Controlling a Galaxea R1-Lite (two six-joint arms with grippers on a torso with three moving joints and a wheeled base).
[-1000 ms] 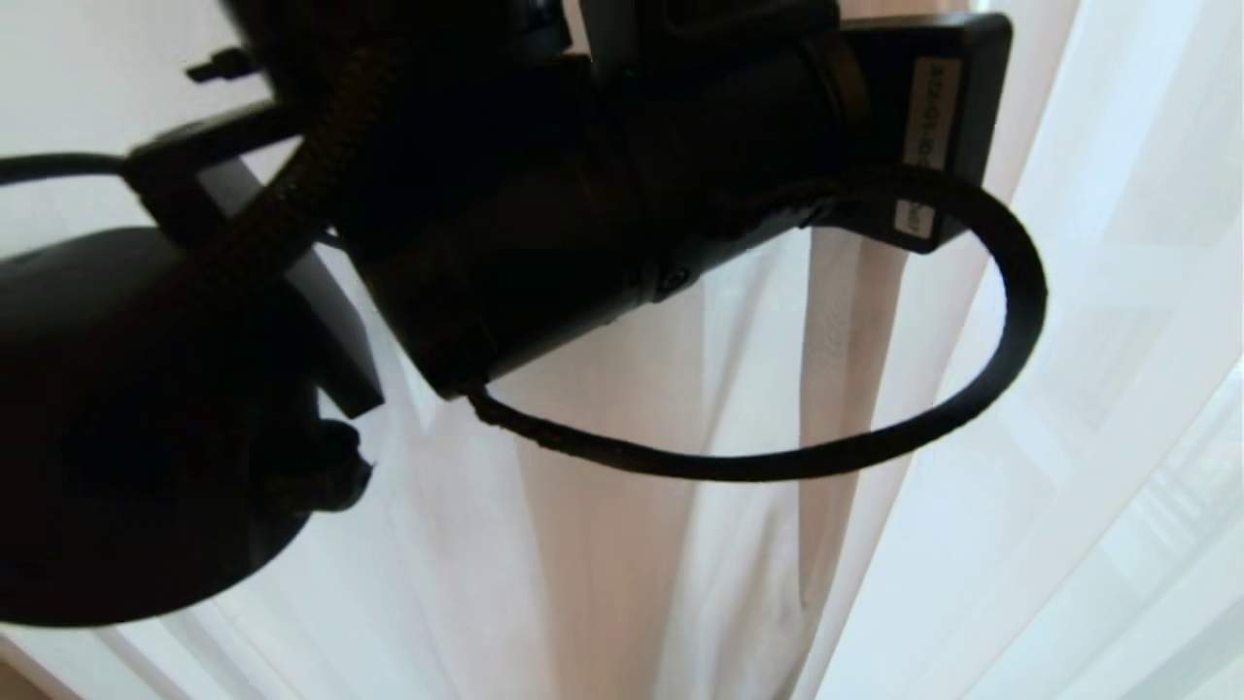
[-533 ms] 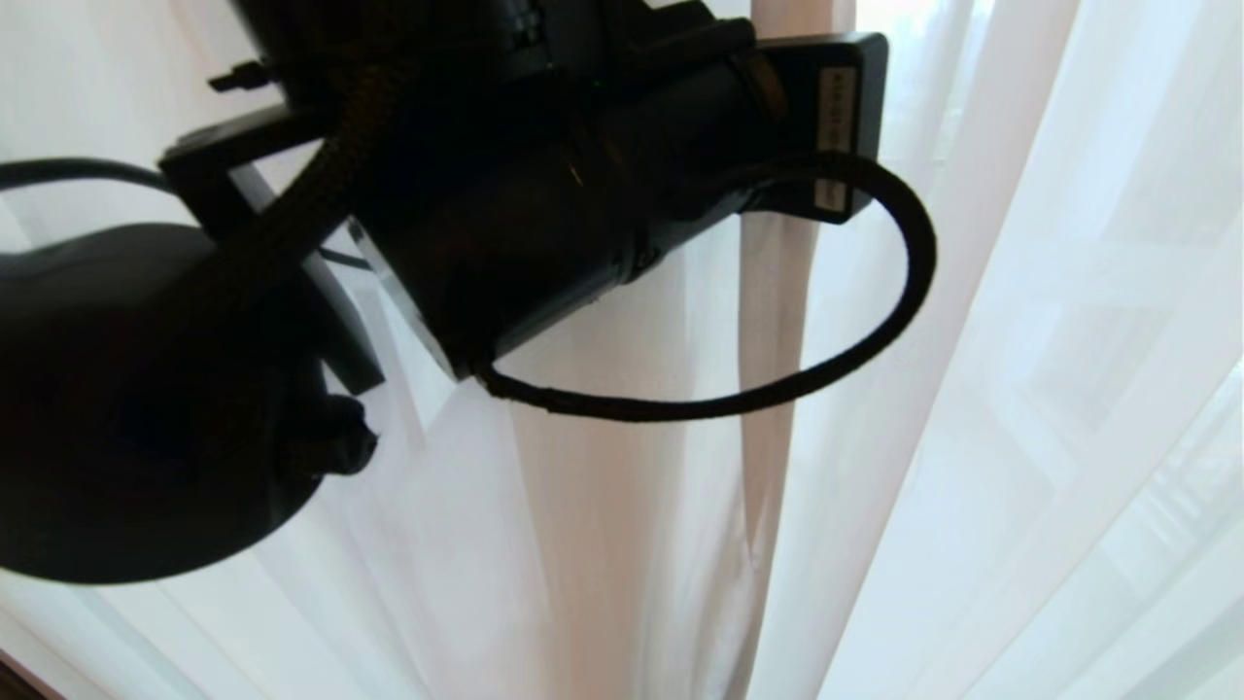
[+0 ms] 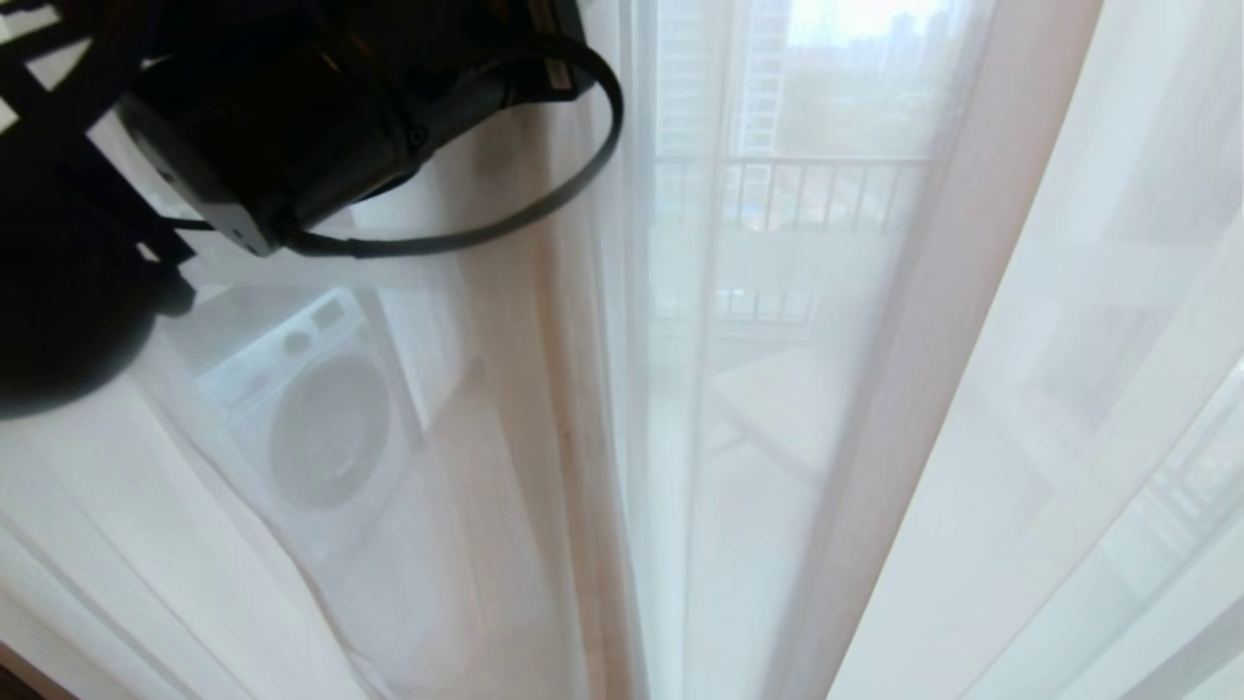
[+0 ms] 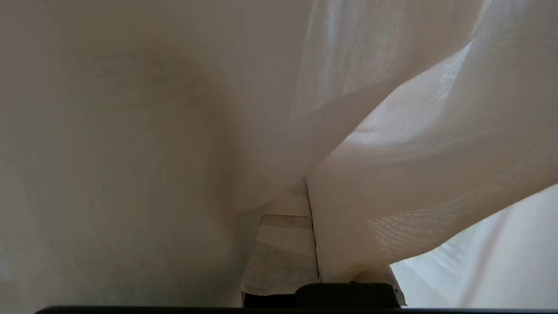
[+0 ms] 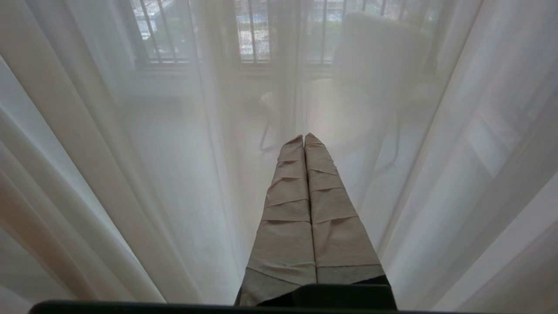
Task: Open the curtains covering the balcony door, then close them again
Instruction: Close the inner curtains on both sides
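Note:
Next, my left gripper (image 3: pixel 379 103) releases the beige curtain fold, hanging just to the right of the washing machine seen behind the sheer.
The curtains fill every view: beige panels (image 3: pixel 982 292) and thin white sheers (image 3: pixel 1118 389). My left arm's black wrist (image 3: pixel 292 107) is at the upper left of the head view, and a beige fold (image 3: pixel 554 389) runs up to it. In the left wrist view my left gripper (image 4: pixel 305 181) is shut on the curtain fabric (image 4: pixel 130 131), which bunches at the tips and drapes over one taped finger (image 4: pixel 283 244). My right gripper (image 5: pixel 304 136) is shut on nothing and points at the sheers (image 5: pixel 130 152). The balcony door is veiled behind the sheers.
Through the sheer I dimly see a washing machine (image 3: pixel 321 428), a balcony railing (image 3: pixel 787 194) and a chair (image 3: pixel 787 408). The chair (image 5: pixel 375 65) also shows in the right wrist view. A strip of floor (image 3: pixel 19 681) shows at the lower left.
My left arm has swung to the left of the head view, taking the beige fold with it. Only sheer now hangs in the middle, with the balcony showing through. The right arm has not moved.

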